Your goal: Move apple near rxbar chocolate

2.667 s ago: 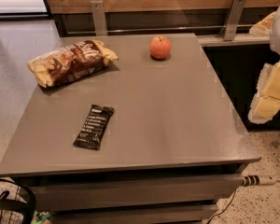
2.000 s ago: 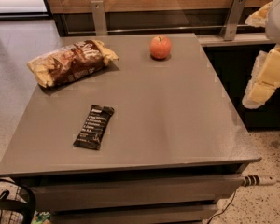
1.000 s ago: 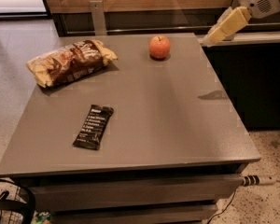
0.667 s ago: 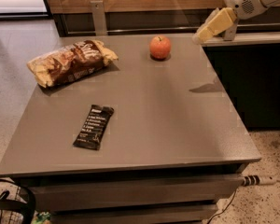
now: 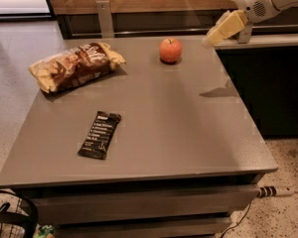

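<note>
The robot's gripper will next go to the red-orange apple and close on the apple's side (image 5: 177, 50) facing the dark counter, away from the chip bag.
A small red-orange apple (image 5: 170, 50) sits upright near the far edge of the grey table (image 5: 179, 128). The rxbar chocolate (image 5: 100, 134), a flat black bar with white text lines, lies at the front left of the table, far from the apple. My gripper (image 5: 212, 37) hangs in the air at the upper right, above the table's far right corner, a short way right of the apple and not touching it. It holds nothing.
A crinkled tan-and-brown chip bag (image 5: 75, 66) lies at the far left of the table. A dark counter (image 5: 268, 41) runs along the right side and a wood-fronted wall with a metal bracket (image 5: 105, 18) stands behind. A cable (image 5: 275, 191) lies on the floor at right.
My arm has swung up from the right edge and moved left toward the apple. The apple, bar and bag have not moved.
</note>
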You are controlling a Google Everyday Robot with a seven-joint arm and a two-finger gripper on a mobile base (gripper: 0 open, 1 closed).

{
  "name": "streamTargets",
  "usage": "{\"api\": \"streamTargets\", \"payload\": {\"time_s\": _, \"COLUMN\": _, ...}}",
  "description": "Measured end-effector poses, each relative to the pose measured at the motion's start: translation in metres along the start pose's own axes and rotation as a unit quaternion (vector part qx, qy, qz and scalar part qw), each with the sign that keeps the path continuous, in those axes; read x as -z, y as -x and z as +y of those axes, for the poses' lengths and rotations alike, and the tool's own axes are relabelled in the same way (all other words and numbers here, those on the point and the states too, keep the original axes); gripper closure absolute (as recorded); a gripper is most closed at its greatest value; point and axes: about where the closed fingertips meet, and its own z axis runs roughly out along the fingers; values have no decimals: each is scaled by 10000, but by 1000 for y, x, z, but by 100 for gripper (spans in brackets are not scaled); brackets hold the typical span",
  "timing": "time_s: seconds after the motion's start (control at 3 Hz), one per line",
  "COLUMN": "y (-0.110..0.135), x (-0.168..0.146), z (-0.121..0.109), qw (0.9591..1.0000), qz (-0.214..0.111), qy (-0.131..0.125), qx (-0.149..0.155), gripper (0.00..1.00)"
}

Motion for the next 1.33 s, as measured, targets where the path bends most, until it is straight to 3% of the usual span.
{"api": "streamTargets", "payload": {"time_s": 0.67, "y": -15, "x": -79, "z": -22, "qw": 9977, "qz": -375, "qy": 211, "qx": -529, "gripper": 0}}
{"api": "streamTargets", "payload": {"time_s": 1.33, "y": -32, "x": -143, "z": -31, "qw": 9931, "qz": -688, "qy": 459, "qx": -826, "gripper": 0}}
